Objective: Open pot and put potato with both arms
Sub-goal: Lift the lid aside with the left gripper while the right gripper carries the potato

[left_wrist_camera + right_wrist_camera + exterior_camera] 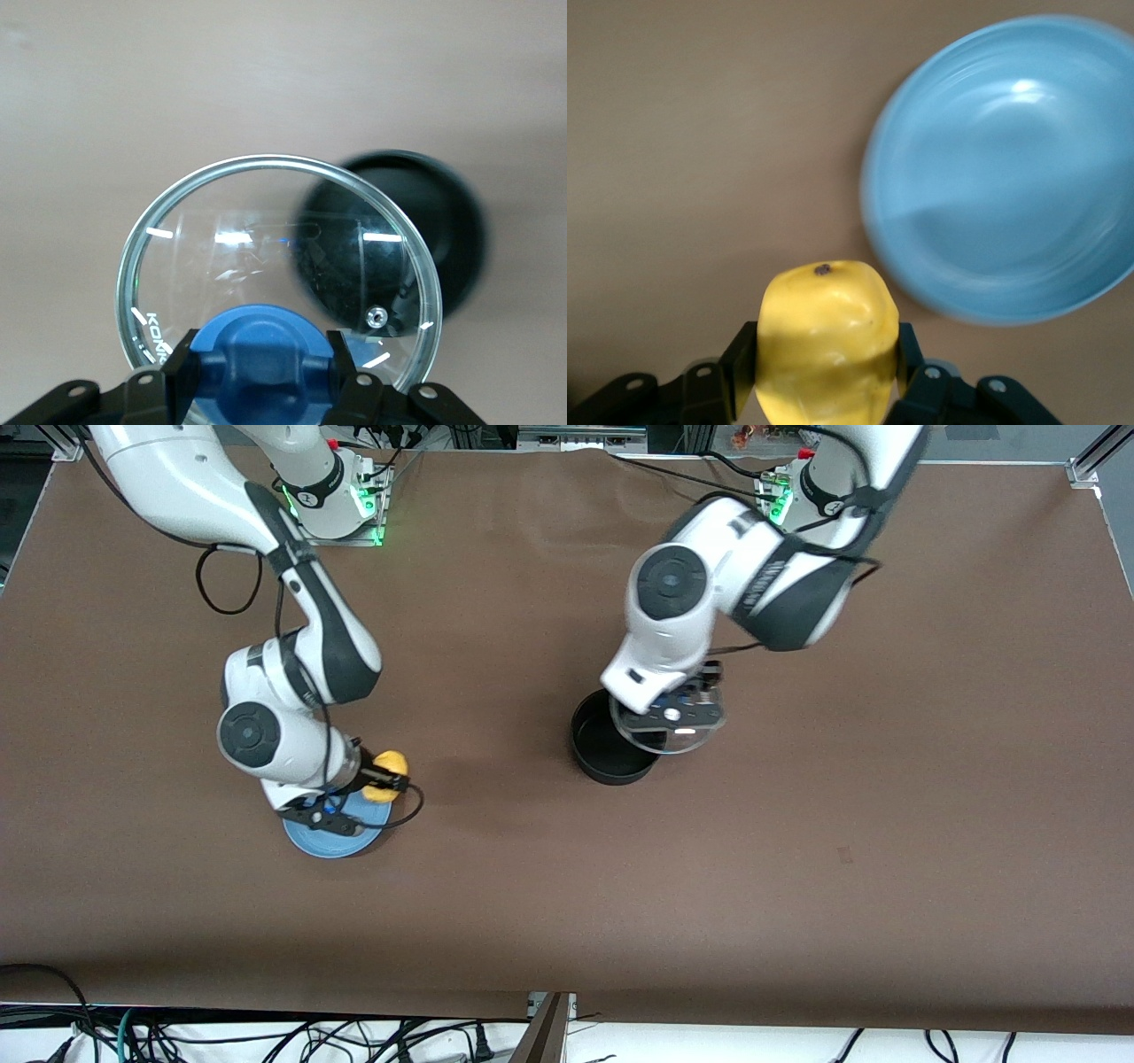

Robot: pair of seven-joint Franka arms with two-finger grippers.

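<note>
The robot's left gripper will release the glass lid on the bare brown table, on the other side of the black pot (823, 763) from the plate.
The black pot (609, 749) stands open near the table's middle; its blue handle is hidden under the left arm. It also shows in the left wrist view (443, 239). My left gripper (675, 716) is shut on the blue knob (264, 341) of the glass lid (266, 257) and holds the lid in the air, over the pot's rim on the left arm's side. My right gripper (388, 778) is shut on the yellow potato (391, 766) and holds it above the table beside the light-blue plate (330, 838). The potato (826, 341) sits between the fingers in the right wrist view.
The light-blue plate (1005, 168) lies empty toward the right arm's end of the table. Brown table surface lies between the plate and the pot. Cables hang along the table's edge nearest the front camera.
</note>
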